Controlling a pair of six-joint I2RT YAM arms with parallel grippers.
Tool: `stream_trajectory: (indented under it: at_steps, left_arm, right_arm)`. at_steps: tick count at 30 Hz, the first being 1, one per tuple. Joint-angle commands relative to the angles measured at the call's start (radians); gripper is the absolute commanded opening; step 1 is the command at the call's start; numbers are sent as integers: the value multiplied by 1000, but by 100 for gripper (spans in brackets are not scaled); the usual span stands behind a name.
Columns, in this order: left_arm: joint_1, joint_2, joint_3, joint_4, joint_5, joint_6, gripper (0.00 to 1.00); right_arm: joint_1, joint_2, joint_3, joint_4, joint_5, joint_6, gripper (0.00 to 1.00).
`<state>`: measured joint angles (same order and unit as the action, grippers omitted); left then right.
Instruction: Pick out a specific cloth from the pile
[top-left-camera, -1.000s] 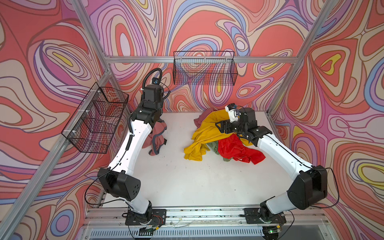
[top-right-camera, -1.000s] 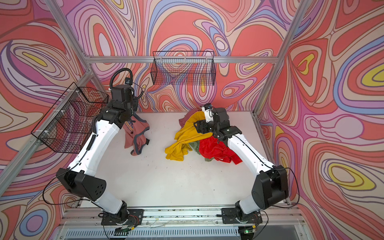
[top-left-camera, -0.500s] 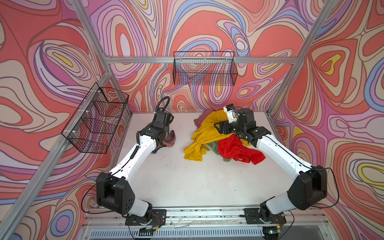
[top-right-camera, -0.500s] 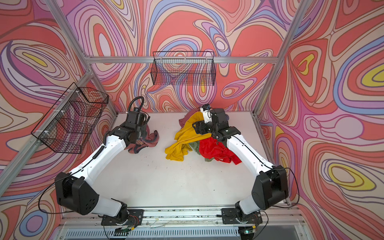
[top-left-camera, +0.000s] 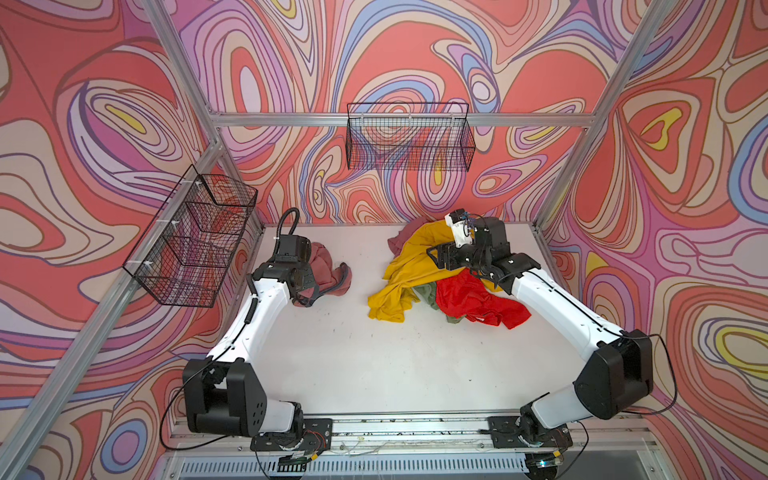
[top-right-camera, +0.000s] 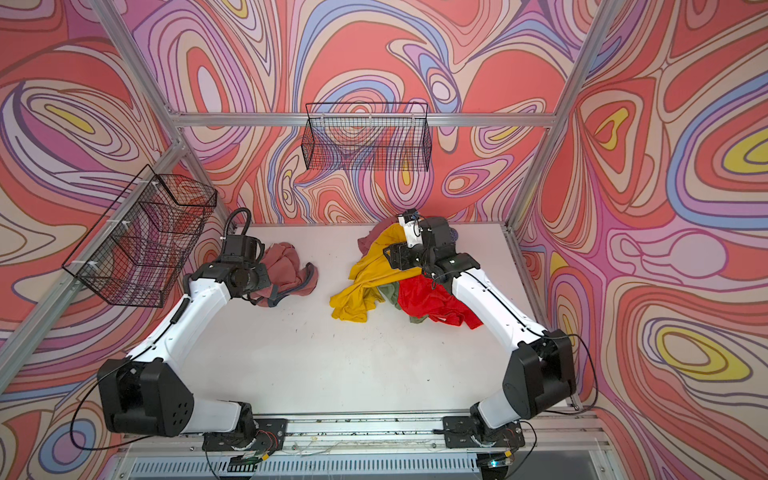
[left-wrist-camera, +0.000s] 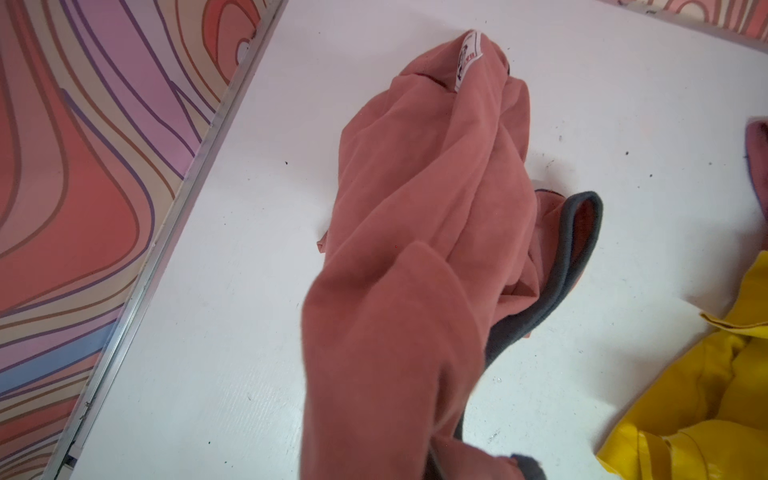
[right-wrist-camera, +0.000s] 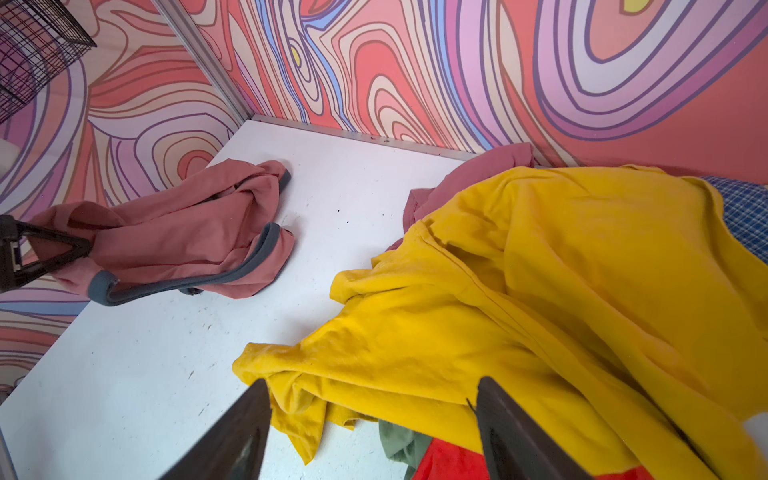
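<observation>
My left gripper has the cloth's near end, and its trimmed end sticks out towards the pile. Next, I put this down and take the grey-blue trim (top-left-camera: 339, 281).
The cloth (top-left-camera: 328, 268), dusty rose-pink with grey-blue trim and a white label (left-wrist-camera: 467, 62), lies crumpled on the white table (top-left-camera: 374, 365) at the left, apart from the pile. My left gripper (top-left-camera: 306, 291) is shut on one end of it. The fabric hides its jaws in the left wrist view, while one black finger (right-wrist-camera: 45, 249) shows against the cloth (right-wrist-camera: 187, 232) in the right wrist view. The pile (top-left-camera: 440, 282) holds a mustard-yellow shirt (top-right-camera: 374, 270), a red garment (top-left-camera: 473, 301), olive, pink and blue-checked (right-wrist-camera: 744, 212) pieces. My right gripper (right-wrist-camera: 372, 415) hovers open over the yellow shirt.
A black wire basket (top-left-camera: 409, 137) hangs on the back wall and another basket (top-left-camera: 195, 237) hangs on the left wall. Aluminium frame posts stand at the table's back corners. Bare table lies between the cloth and the pile and towards the front.
The left arm has come down from high near the left basket. The cloth, hanging from it before, now rests on the table. The right gripper has barely moved.
</observation>
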<state>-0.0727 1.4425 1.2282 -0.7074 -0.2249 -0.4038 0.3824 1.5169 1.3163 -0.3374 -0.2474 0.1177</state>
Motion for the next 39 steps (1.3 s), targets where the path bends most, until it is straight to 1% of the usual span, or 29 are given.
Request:
stream_trajectory:
  at_steps: [1, 12, 18, 20, 23, 24, 25, 26, 29, 33, 35, 39]
  left_arm:
    - [-1, 71, 77, -73, 60, 18, 0]
    - [-3, 363, 334, -119, 18, 87, 0]
    - [-23, 495, 337, -113, 67, 91, 0]
    - [-34, 536, 338, -117, 55, 87, 0]
    - [-36, 579, 326, -138, 19, 43, 0]
    - [-36, 583, 310, -137, 7, 33, 2]
    - [-36, 582, 292, -135, -1, 22, 6]
    - [-36, 575, 266, -128, -7, 12, 13]
    - [-36, 540, 182, -94, -10, -15, 35]
    - [-35, 480, 118, -83, -17, -45, 54]
    - [-36, 424, 98, -80, -29, -57, 65]
    - [-45, 321, 88, -92, -41, -71, 75]
  right_arm:
    - [9, 18, 10, -8, -1, 8, 80]
    - [18, 42, 36, -31, 13, 3, 80]
    - [18, 43, 42, -38, 20, 1, 80]
    - [19, 49, 51, -43, 18, 1, 80]
    - [20, 51, 60, -53, 17, -3, 80]
    - [21, 48, 61, -56, 19, -4, 80]
    - [20, 44, 58, -58, 22, -4, 80]
    - [21, 41, 53, -58, 26, -5, 80]
    - [21, 35, 41, -57, 34, -10, 80]
    - [21, 39, 51, -63, 38, -17, 80]
    - [21, 40, 55, -63, 40, -22, 80]
    - [21, 43, 56, -58, 46, -26, 80]
